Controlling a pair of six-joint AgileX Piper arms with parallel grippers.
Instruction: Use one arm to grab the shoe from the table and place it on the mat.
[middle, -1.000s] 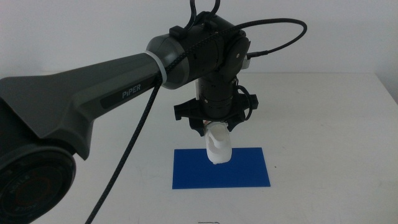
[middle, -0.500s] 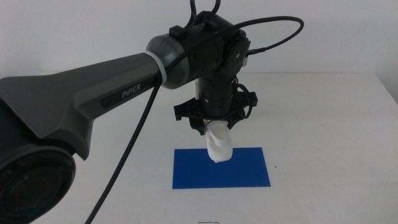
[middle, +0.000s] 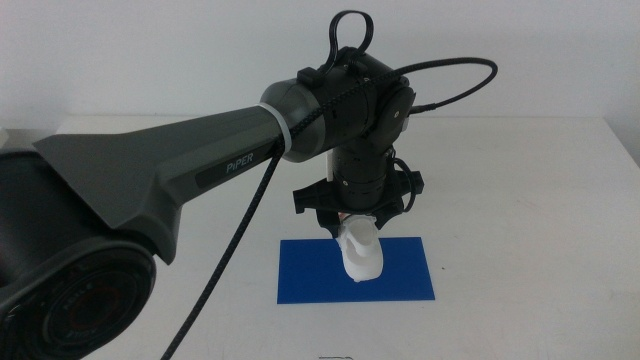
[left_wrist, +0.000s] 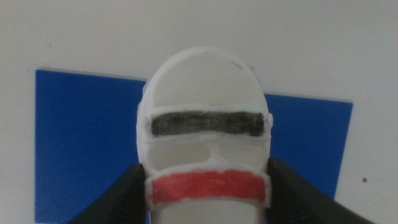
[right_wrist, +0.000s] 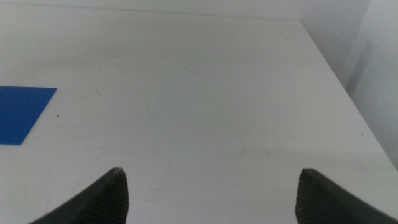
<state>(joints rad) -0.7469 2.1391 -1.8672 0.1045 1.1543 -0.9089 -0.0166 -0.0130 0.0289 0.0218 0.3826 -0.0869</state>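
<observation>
I will use my left gripper to set the white shoe, now held about level, down on the middle of the blue mat (middle: 350, 260) (left_wrist: 191, 148).
The left arm (middle: 190, 170) reaches in from the left over the white table (middle: 530, 200). My left gripper (middle: 352, 222) is shut on the white shoe (middle: 361, 253), which is held about level a little above the blue mat (middle: 400, 275). In the left wrist view the shoe (left_wrist: 205, 140) shows its black and red straps between the two jaws, over the mat (left_wrist: 81, 137). My right gripper (right_wrist: 211, 186) is open over bare table, away from the shoe; a corner of the mat (right_wrist: 22, 112) shows in its view.
The table's right edge (right_wrist: 348, 93) runs close to the right gripper. A black cable (middle: 450, 85) loops above the left wrist.
The left arm has moved forward and down with the shoe, bringing the shoe lower over the mat's middle.
</observation>
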